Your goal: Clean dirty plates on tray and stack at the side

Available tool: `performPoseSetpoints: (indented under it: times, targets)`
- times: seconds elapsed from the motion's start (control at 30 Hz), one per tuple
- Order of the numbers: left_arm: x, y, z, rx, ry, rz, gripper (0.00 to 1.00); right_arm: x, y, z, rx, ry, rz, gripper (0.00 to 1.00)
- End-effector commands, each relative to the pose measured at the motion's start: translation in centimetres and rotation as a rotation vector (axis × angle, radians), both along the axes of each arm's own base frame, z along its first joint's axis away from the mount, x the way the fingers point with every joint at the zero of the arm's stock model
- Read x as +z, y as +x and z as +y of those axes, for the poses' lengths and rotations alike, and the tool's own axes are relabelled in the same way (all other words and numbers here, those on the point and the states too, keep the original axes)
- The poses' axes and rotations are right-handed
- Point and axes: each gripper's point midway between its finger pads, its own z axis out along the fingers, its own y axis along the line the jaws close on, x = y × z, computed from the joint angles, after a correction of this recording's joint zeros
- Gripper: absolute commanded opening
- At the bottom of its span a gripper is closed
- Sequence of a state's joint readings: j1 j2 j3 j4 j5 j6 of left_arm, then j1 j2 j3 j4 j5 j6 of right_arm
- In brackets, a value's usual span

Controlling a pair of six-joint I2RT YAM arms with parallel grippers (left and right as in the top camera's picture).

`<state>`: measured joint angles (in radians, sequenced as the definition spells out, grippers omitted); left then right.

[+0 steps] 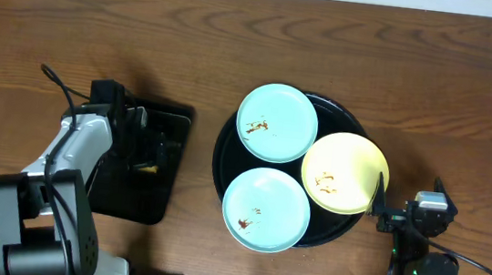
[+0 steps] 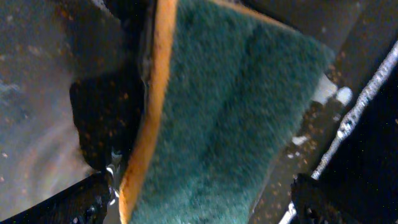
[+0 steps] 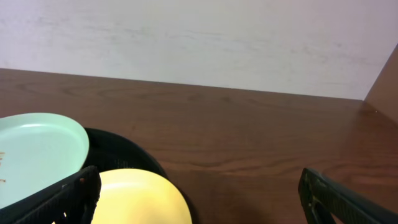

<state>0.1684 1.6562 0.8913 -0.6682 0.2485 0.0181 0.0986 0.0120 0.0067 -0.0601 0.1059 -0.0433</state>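
My left gripper will square up and pinch the sponge closer to that end [image 2: 249,40] which is far ahead of its fingers, because the sponge lies slanted to them.
The round black tray [image 1: 222,158] holds three plates. A turquoise plate [image 1: 277,122] with a brown smear lies at the back left. A yellow plate [image 1: 345,173] with a smear lies at the right. A second smeared turquoise plate [image 1: 266,209] lies at the front. My right gripper [image 1: 406,202] is open and empty just right of the yellow plate's rim. The right wrist view shows the yellow plate [image 3: 140,199] beside the left finger of the gripper [image 3: 199,180]. My left gripper [image 2: 205,193] is open around a green and orange sponge [image 2: 230,112].
A smaller black rectangular tray [image 1: 174,121] lies at the left under my left gripper [image 1: 147,159], with the sponge [image 1: 146,169] in it. The wooden table [image 1: 435,84] runs to a pale wall [image 3: 199,37] at the back.
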Motion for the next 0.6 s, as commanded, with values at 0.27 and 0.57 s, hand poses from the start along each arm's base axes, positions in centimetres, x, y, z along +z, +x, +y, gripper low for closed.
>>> performPoseSetpoints:
  times: [0.27, 0.57]
  targets:
    - [-2.0, 0.0, 0.4, -0.006, 0.021, 0.033, 0.08, 0.0, 0.0, 0.1, 0.001, 0.013, 0.000, 0.99]
    - [-1.8, 0.1, 0.3, 0.004, 0.016, 0.030, 0.89, 0.0, 0.0, 0.1, 0.001, 0.013, 0.000, 0.99]
